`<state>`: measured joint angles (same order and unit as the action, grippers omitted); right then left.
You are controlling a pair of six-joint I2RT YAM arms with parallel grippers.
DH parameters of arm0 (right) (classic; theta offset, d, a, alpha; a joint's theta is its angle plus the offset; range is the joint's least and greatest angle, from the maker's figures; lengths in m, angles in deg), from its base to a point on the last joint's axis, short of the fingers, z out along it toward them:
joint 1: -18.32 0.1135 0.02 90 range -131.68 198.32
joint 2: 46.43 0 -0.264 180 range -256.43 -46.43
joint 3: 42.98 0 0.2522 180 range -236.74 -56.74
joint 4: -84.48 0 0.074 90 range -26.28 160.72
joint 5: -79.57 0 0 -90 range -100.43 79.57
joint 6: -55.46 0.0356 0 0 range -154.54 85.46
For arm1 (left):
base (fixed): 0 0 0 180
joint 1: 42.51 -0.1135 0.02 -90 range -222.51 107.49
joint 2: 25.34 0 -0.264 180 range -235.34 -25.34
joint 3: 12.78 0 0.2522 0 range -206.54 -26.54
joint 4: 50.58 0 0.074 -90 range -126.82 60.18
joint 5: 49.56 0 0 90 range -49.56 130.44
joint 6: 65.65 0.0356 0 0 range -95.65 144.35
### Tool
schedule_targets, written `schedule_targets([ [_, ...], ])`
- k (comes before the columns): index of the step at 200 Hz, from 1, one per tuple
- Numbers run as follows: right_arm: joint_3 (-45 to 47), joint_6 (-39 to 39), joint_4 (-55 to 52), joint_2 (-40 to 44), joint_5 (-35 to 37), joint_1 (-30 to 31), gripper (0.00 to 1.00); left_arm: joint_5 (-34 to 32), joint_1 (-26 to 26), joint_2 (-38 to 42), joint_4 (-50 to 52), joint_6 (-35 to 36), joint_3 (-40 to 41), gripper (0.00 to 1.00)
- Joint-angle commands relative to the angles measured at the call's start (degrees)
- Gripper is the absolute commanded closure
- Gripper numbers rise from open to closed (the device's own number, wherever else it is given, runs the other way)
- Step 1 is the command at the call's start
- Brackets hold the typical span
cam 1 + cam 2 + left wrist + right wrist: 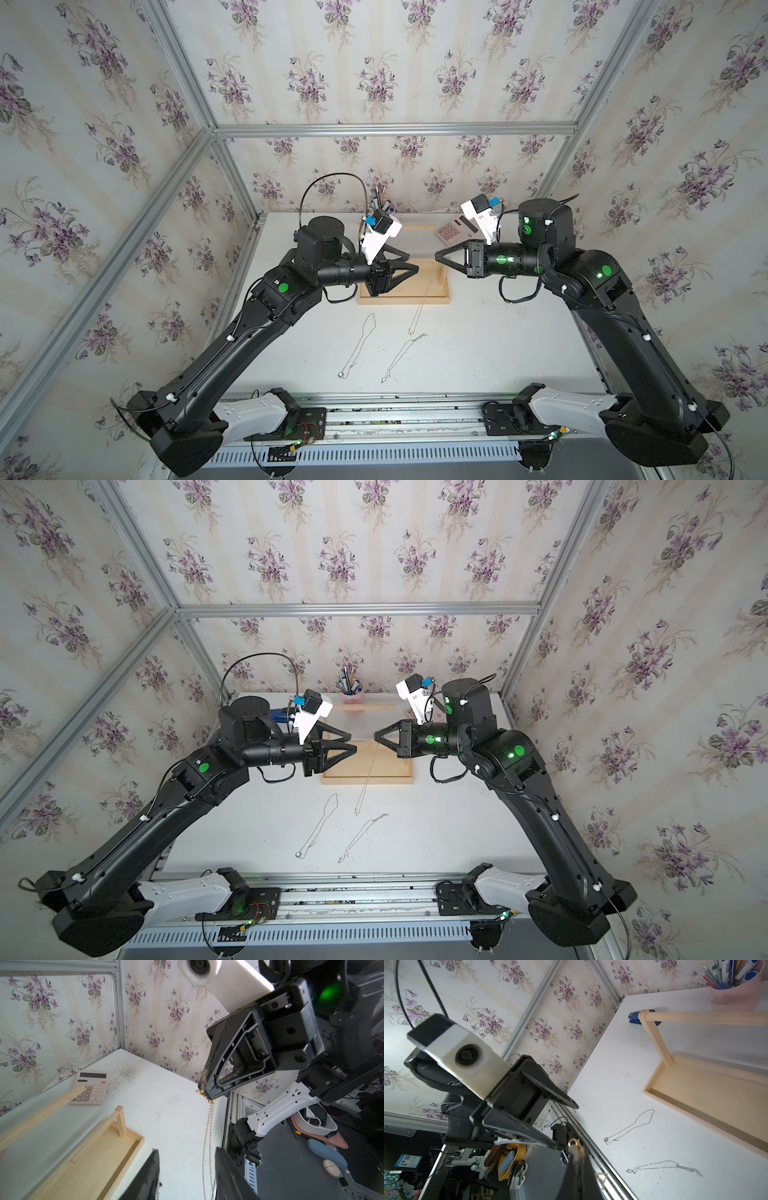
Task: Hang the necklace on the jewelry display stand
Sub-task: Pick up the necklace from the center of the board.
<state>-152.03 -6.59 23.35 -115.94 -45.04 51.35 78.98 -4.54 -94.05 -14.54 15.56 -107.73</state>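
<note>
Next, my left gripper moves in and pinches the bunched end point(208, 1098) at my right gripper's fingers, because the gold necklace's chain hangs from my right gripper, still out of reach of my open, empty left gripper.
My right gripper point(437, 256) is shut on the top end of a gold necklace point(423, 300), held high over the table in front of the jewelry display stand point(405, 296). The chain point(362, 796) hangs down past the stand's front rim to just above the table. The stand is pale wood, with a tray base and a thin crossbar point(365, 707). My left gripper point(413, 262) faces the right one, open, a short way from it. In the left wrist view the doubled chain point(208, 1136) hangs beyond the tips of the left gripper's point(186, 1150) fingers, nearer one finger point(223, 1165) and touching neither.
Two silver necklaces point(359, 349) point(401, 357) lie stretched out on the white table in front of the stand. A pink calculator point(451, 233) lies at the back right, a pink pen cup point(352, 692) behind the stand, a blue stapler point(633, 1016) at the back left.
</note>
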Motion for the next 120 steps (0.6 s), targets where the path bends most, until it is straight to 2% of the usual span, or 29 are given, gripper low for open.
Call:
schedule_targets([
  [1, 0.3, 1.1, 3.6, 0.3, -1.7, 0.0, 0.99, 2.7, 0.2, -0.6, -1.6, 1.9, -1.3, 0.57],
  [40, 0.2, 2.0, 4.7, 0.6, -3.3, 0.1, 0.98, 3.6, 0.8, -2.4, -1.3, 3.0, -2.3, 0.53],
  [69, 0.3, 2.2, 5.1, 0.6, -4.1, 0.2, 0.98, 4.6, 1.2, -3.8, -1.6, 3.7, -3.3, 0.45],
  [72, 0.4, 2.3, 5.2, 0.6, -4.1, 0.2, 0.98, 4.7, 1.3, -4.0, -1.6, 3.7, -3.4, 0.41],
  [79, 0.5, 2.4, 5.4, 0.6, -4.3, 0.2, 0.98, 4.8, 1.3, -4.2, -1.7, 3.8, -3.7, 0.38],
  [120, 1.5, 3.5, 7.4, 0.8, -6.1, 0.2, 0.97, 4.7, 1.8, -4.9, -2.0, 4.3, -4.1, 0.33],
])
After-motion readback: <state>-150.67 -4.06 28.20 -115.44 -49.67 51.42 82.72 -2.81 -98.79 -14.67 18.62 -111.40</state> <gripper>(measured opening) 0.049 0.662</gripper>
